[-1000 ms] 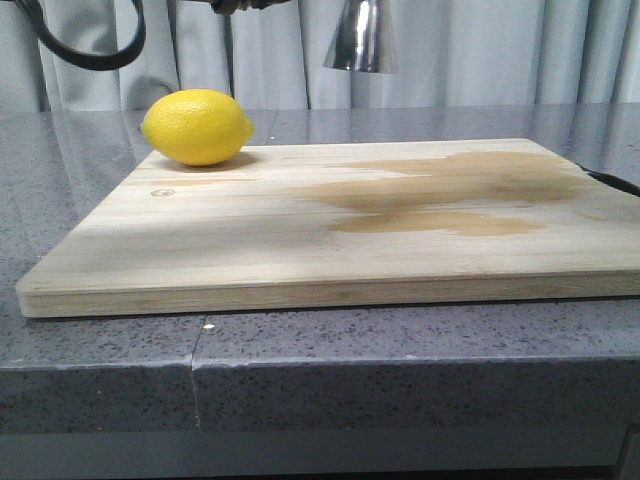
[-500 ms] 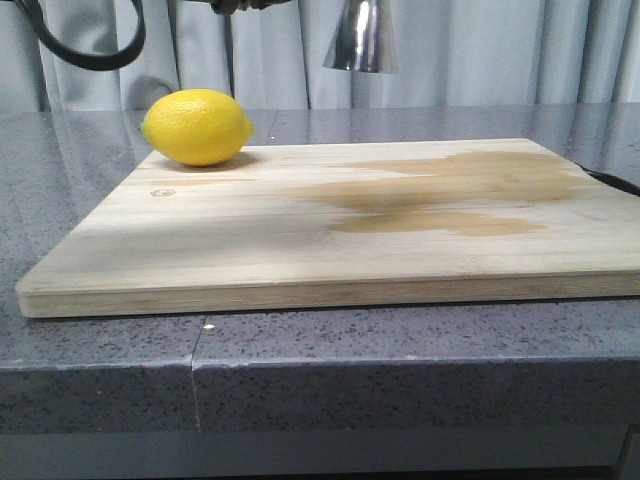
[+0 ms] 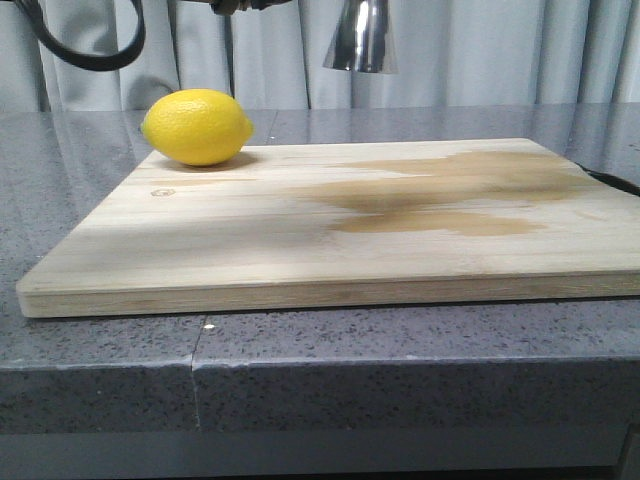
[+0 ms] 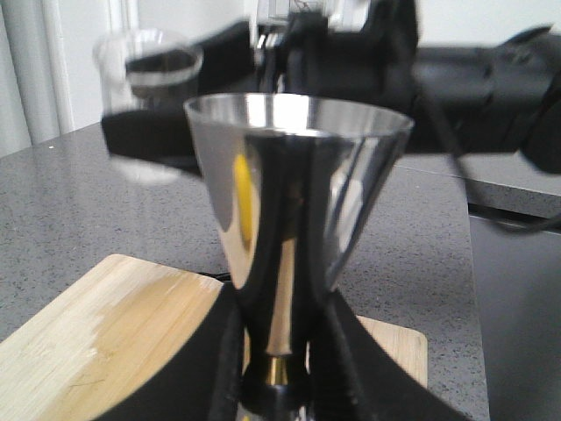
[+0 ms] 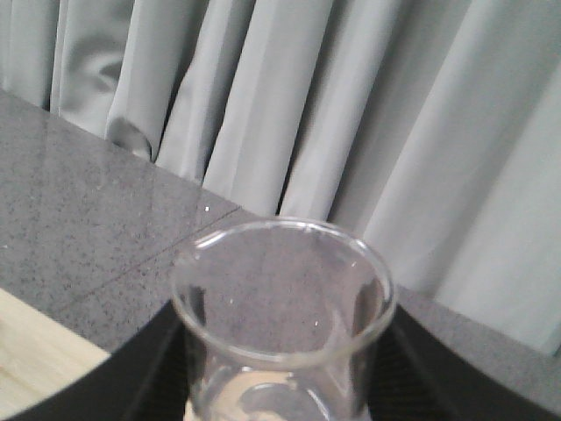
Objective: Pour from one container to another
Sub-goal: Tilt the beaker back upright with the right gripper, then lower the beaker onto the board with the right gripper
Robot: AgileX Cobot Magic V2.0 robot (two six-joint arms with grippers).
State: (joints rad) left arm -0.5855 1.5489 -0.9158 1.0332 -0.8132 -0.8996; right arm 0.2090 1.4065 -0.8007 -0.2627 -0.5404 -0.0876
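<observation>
The clear glass beaker will go down on the dark wet stain (image 3: 484, 166) near the board's far edge, where I will set it with my right gripper.
The steel jigger (image 4: 294, 202) stands upright in the air, my left gripper (image 4: 280, 351) shut on its narrow gold-banded waist. In the front view only its lower cone (image 3: 360, 40) shows, hanging high above the board's far edge. The clear glass beaker (image 5: 280, 324) is tilted between the black fingers (image 5: 149, 368) of my right gripper (image 5: 280, 386), which is shut on it. In the left wrist view the beaker (image 4: 147, 79) appears blurred beyond the jigger, about level with its rim and apart from it. I cannot tell whether the beaker holds liquid.
A wooden cutting board (image 3: 200, 250) with a dark wet stain (image 3: 440, 195) lies on the grey stone counter (image 3: 400, 350). A yellow lemon (image 3: 196, 126) rests at the board's far left corner. Grey curtains hang behind. A black cable (image 3: 615, 182) lies at the board's right edge.
</observation>
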